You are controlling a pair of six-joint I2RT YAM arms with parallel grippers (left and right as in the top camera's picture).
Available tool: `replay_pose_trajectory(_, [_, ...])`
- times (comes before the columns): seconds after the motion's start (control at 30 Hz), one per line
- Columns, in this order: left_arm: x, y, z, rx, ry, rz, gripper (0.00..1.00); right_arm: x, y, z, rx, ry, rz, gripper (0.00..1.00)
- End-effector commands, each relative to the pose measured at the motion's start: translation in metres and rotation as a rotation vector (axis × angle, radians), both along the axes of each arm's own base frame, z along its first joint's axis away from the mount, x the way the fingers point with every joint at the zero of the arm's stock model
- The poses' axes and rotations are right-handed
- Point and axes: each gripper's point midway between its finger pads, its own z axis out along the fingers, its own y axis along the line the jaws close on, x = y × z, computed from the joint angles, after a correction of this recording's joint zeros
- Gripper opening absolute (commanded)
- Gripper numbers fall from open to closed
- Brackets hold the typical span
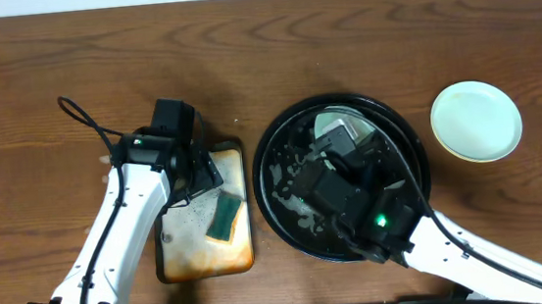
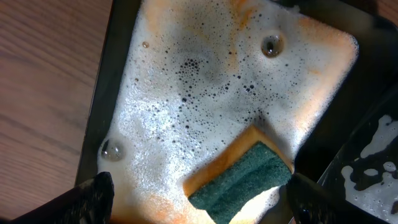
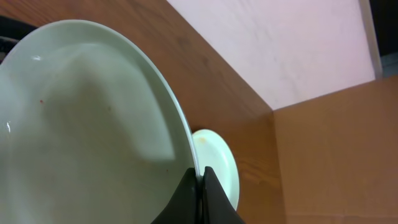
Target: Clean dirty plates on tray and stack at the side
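Observation:
The plate in my right gripper should be released on top of the second mint-green plate (image 1: 476, 120) (image 3: 215, 168) that is on the table.
My right gripper (image 3: 200, 177) is shut on the rim of a pale mint-green plate (image 3: 81, 118), held tilted on edge over the black tray (image 1: 265, 177). In the overhead view only a sliver of that plate (image 1: 334, 124) shows beyond the right gripper (image 1: 338, 148). A second mint-green plate (image 1: 476, 121) lies flat on the table to the right of the tray; it also shows behind the held plate (image 3: 219, 163). My left gripper (image 2: 199, 202) hangs open over the green-and-yellow sponge (image 2: 244, 179), one finger (image 2: 87, 200) on each side of it, not touching.
The sponge (image 1: 224, 216) lies in a rectangular black tray (image 1: 184, 263) full of foam, just left of the round black tray. The black tray holds streaks of white foam. Bare wooden table lies behind both trays and at the far left.

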Motion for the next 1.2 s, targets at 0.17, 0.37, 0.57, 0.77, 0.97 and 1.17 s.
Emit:
replay_pose_trajectory(0.17, [-0.002,0.0,-0.002,0.005,0.008,-0.015,0.89,0.002,-0.005,0.008,0.04,-0.027,-0.028,0.01])
replay_pose_trajectory(0.37, [-0.002,0.0,-0.002,0.005,0.008,-0.015,0.9,0.002,-0.005,0.008,0.041,-0.027,-0.028,0.01])
replay_pose_trajectory(0.57, [-0.002,0.0,-0.002,0.005,0.008,-0.015,0.9,0.002,-0.005,0.008,0.042,-0.027,-0.029,0.01])
replay_pose_trajectory(0.77, [-0.002,0.0,-0.002,0.005,0.008,-0.015,0.89,0.003,-0.006,0.006,0.111,-0.043,-0.057,0.01])
replay_pose_trajectory(0.97, [-0.002,0.0,-0.001,0.005,0.008,-0.015,0.89,0.008,-0.009,-0.013,0.224,0.044,-0.076,0.01])
replay_pose_trajectory(1.17, [-0.002,0.0,-0.002,0.005,0.008,-0.015,0.9,0.011,-0.011,-0.023,0.275,0.104,-0.078,0.01])
